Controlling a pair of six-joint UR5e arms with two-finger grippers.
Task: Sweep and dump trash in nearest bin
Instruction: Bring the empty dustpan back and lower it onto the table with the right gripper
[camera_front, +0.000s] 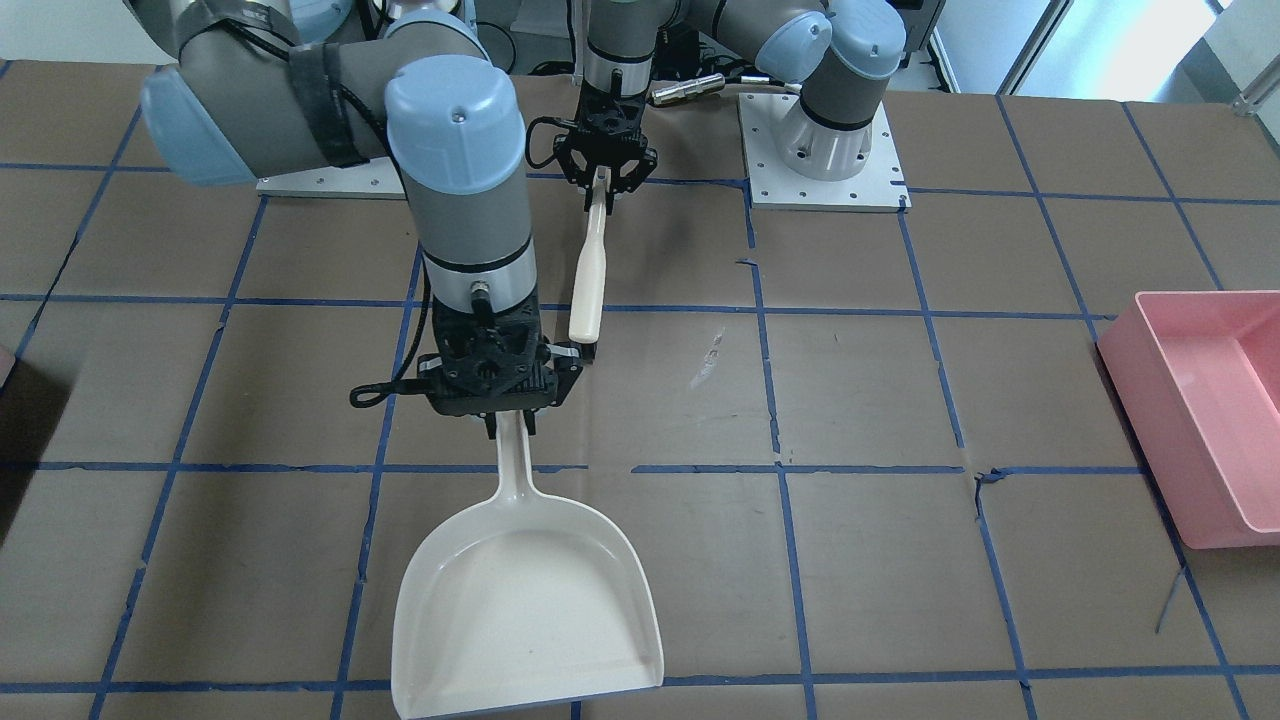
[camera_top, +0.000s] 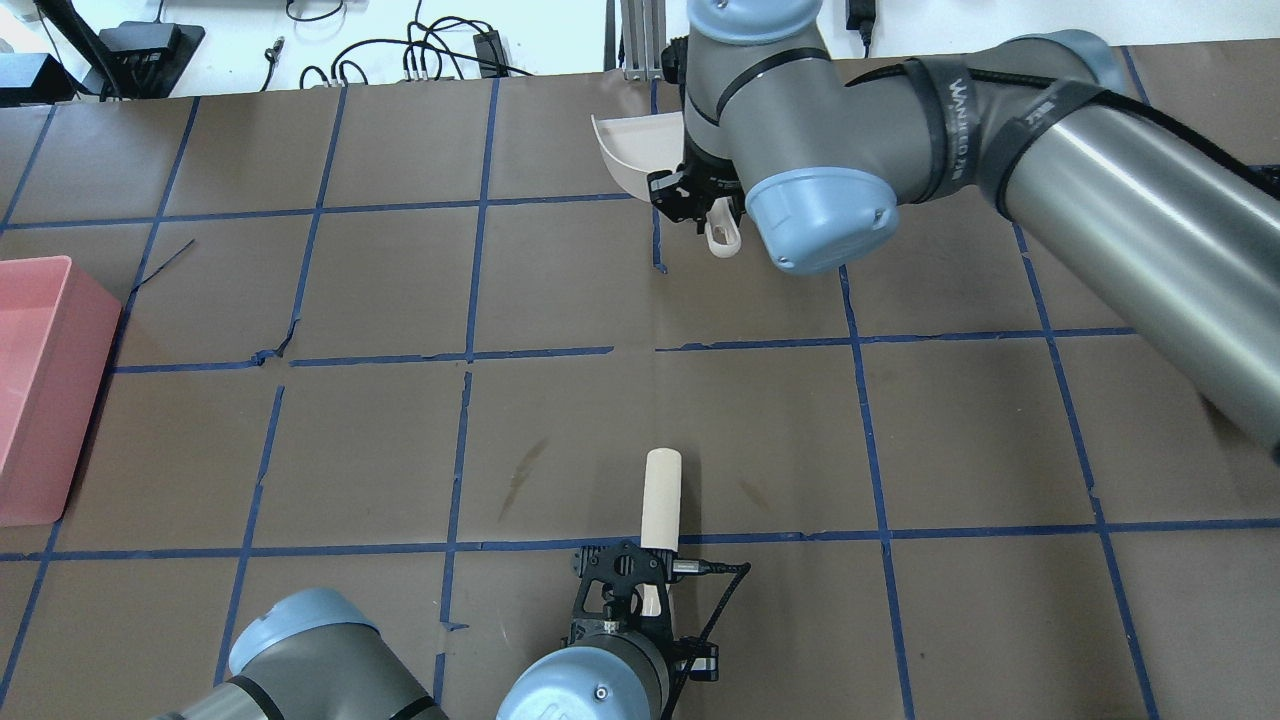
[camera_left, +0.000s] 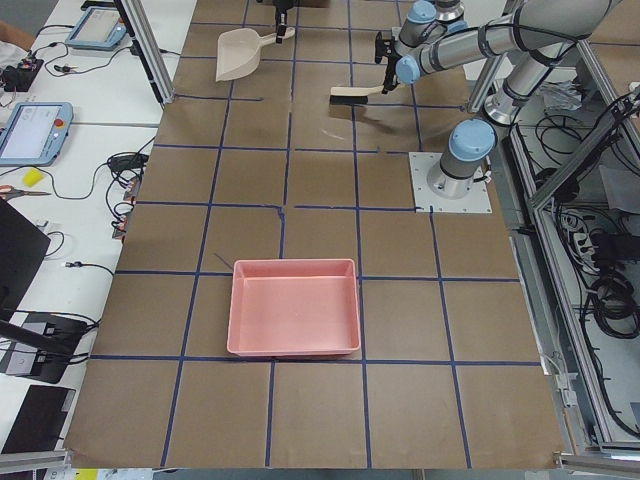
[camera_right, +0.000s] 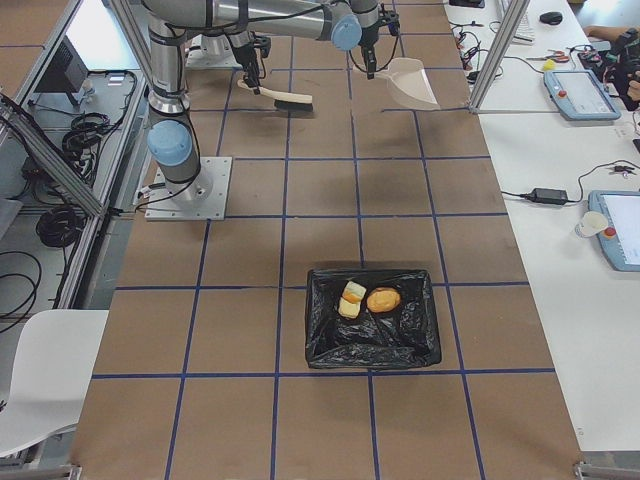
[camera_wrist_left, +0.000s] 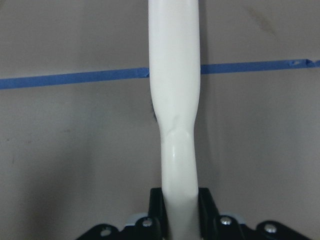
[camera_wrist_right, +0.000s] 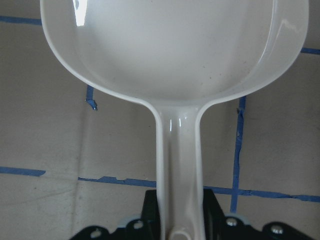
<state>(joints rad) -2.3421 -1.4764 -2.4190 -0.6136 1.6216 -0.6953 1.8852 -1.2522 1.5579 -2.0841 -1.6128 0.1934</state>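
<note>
Next, my right gripper sets the white dustpan down on the brown table (camera_front: 589, 588) (camera_wrist_right: 82, 92) between the blue tape lines, with its handle toward the tape gap.
My right gripper (camera_front: 511, 425) is shut on the handle of an empty white dustpan (camera_front: 525, 600), whose pan also fills the right wrist view (camera_wrist_right: 175, 50). My left gripper (camera_front: 603, 190) is shut on the cream handle of a brush (camera_top: 660, 495), which also shows in the left wrist view (camera_wrist_left: 174, 100). The brush head (camera_right: 290, 101) points away from the robot's base. The bin (camera_right: 370, 350), lined with a black bag, stands far from both arms. In it lie an orange-brown chunk (camera_right: 383, 299) and pale yellowish-white pieces (camera_right: 351, 299).
A large bright pink tub (camera_front: 1200, 420) stands on the table at the robot's left end; it also shows in the overhead view (camera_top: 40, 390). Blue tape lines grid the brown table (camera_front: 860, 390). Operator desks with tablets border the far side.
</note>
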